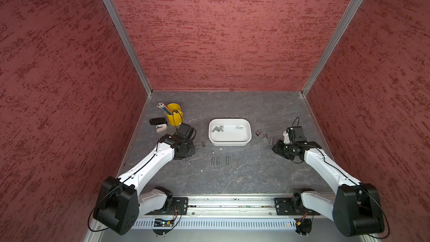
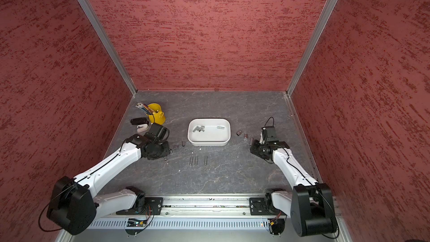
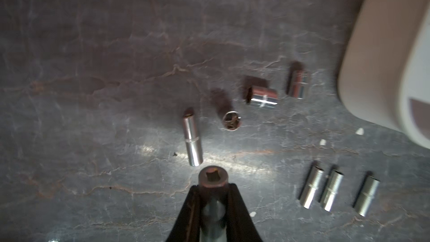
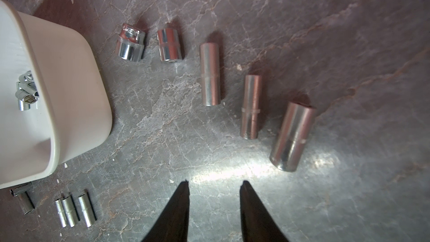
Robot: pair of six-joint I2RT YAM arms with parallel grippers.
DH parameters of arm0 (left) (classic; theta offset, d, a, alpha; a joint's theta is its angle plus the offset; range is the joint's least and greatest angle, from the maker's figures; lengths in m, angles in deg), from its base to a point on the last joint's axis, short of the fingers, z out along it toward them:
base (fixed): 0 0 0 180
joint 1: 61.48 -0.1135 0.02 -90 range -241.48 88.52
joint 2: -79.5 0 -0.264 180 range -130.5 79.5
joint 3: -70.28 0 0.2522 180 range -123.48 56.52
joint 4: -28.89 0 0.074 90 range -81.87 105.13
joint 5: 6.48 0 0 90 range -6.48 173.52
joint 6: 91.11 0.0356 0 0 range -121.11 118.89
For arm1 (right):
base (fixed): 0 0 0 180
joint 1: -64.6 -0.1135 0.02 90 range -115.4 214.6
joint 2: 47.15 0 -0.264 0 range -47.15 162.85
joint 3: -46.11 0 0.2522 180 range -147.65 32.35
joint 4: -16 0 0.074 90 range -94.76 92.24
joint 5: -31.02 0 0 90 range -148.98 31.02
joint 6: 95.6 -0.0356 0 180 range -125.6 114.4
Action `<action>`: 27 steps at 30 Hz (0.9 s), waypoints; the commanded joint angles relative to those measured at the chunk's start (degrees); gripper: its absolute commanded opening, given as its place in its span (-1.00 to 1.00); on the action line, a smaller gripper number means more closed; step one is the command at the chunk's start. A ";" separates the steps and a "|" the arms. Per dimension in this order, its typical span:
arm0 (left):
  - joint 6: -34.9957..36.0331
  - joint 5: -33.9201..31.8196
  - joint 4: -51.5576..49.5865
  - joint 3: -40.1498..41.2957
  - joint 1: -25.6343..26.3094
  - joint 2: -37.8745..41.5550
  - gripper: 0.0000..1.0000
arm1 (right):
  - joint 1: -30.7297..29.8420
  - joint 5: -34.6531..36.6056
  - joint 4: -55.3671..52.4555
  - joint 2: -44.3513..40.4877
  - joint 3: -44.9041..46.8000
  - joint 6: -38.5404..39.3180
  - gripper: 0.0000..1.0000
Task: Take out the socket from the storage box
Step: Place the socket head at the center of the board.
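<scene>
Next, my left gripper releases the long socket on the table (image 1: 181, 160) (image 3: 163, 157) next to the outermost loose socket, away from the box.
The white storage box (image 1: 229, 142) (image 2: 207, 143) stands mid-table. Inside it lie a cluster of chrome sockets (image 1: 218, 129) and a single socket (image 1: 239, 127). To the left of the box, my left gripper (image 3: 213, 186) is shut on a long socket (image 3: 213, 175) whose square-drive end sticks out past the fingertips, well above the table. My right gripper (image 4: 214, 183) is open and empty over bare table to the right of the box, near several sockets (image 4: 293, 136) lying there. The box corner (image 4: 76, 94) shows in the right wrist view.
Loose sockets lie left of the box (image 1: 203, 143), in a row of three in front of it (image 1: 218, 160) and to its right (image 1: 265, 136). A yellow pencil cup (image 1: 174, 114), a black item (image 1: 158, 121) and a white item (image 1: 161, 128) sit at the back left.
</scene>
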 commanded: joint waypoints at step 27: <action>-5.40 -1.20 8.41 6.36 -7.15 -7.31 -0.40 | -0.42 -1.00 1.68 0.64 0.28 0.55 -0.22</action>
